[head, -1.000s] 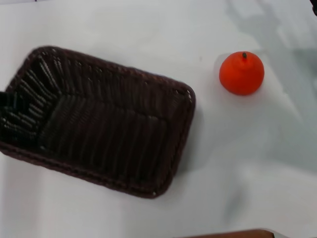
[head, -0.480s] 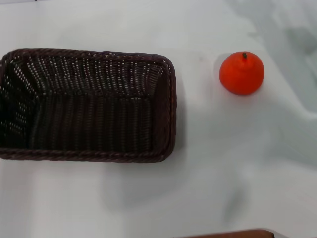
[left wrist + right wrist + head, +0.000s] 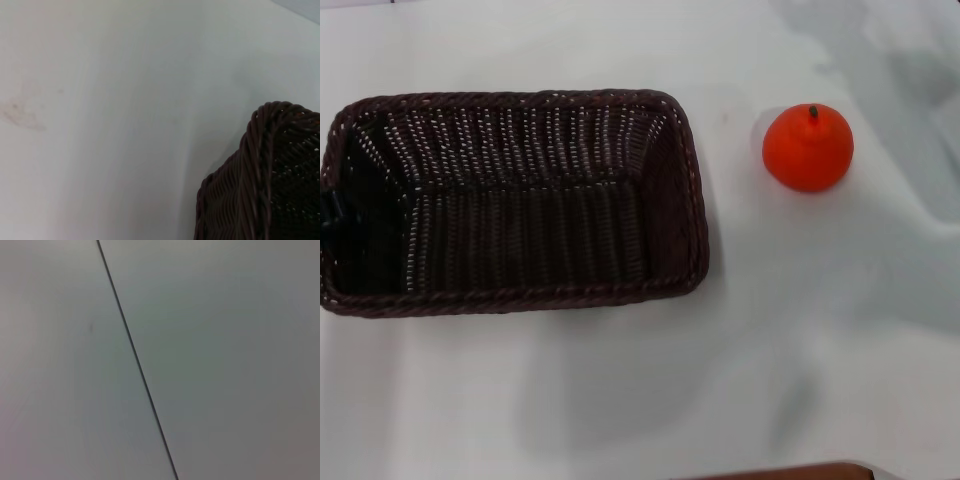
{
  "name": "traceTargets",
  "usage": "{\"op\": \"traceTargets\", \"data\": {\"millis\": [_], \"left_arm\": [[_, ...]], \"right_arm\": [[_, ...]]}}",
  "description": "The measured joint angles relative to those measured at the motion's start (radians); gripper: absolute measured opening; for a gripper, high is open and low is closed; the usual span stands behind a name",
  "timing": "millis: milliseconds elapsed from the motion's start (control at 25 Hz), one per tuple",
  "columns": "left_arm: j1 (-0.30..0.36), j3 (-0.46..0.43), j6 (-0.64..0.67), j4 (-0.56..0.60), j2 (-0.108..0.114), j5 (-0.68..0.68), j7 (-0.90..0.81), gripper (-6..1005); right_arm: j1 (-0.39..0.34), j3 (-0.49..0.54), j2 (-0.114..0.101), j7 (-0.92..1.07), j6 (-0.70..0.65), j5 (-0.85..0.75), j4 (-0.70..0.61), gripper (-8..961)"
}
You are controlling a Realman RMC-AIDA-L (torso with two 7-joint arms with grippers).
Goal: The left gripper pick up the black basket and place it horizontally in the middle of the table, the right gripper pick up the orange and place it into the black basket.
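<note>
Next, I move my right gripper to the orange and close it on the orange's side (image 3: 834,145) that faces away from the black basket.
The black basket (image 3: 520,200) lies flat and lengthwise across the left half of the white table (image 3: 650,400), its opening facing up and nothing in it. Only a dark sliver of my left gripper (image 3: 327,215) shows, at the basket's left short rim by the head view's edge, and it grips that rim. One basket corner (image 3: 265,175) shows in the left wrist view. The orange (image 3: 808,147) sits on the table to the right of the basket, stem up and apart from it. My right gripper is out of view.
A brown edge (image 3: 790,470) shows at the bottom of the head view. The right wrist view shows only the bare tabletop with a thin dark seam (image 3: 135,360). Bare table lies between the basket and the orange.
The basket has turned from slanted to level across the table and then slid a little to the right. The orange has not moved.
</note>
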Motion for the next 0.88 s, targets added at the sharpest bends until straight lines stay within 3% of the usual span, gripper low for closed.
{"op": "traceTargets", "data": {"millis": [560, 840, 880], "left_arm": [[0.004, -0.042, 0.005, 0.061, 0.006, -0.011, 0.056, 217], [-0.035, -0.172, -0.063, 0.054, 0.006, -0.091, 0.179, 489], [-0.037, -0.232, -0.071, 0.045, 0.007, -0.153, 0.225, 520]], "right_arm": [[-0.041, -0.046, 0.004, 0.0, 0.046, 0.0, -0.014, 927], [-0.073, -0.221, 0.002, -0.004, 0.055, -0.001, -0.012, 927], [-0.077, -0.243, 0.003, -0.006, 0.056, -0.001, -0.012, 927]]}}
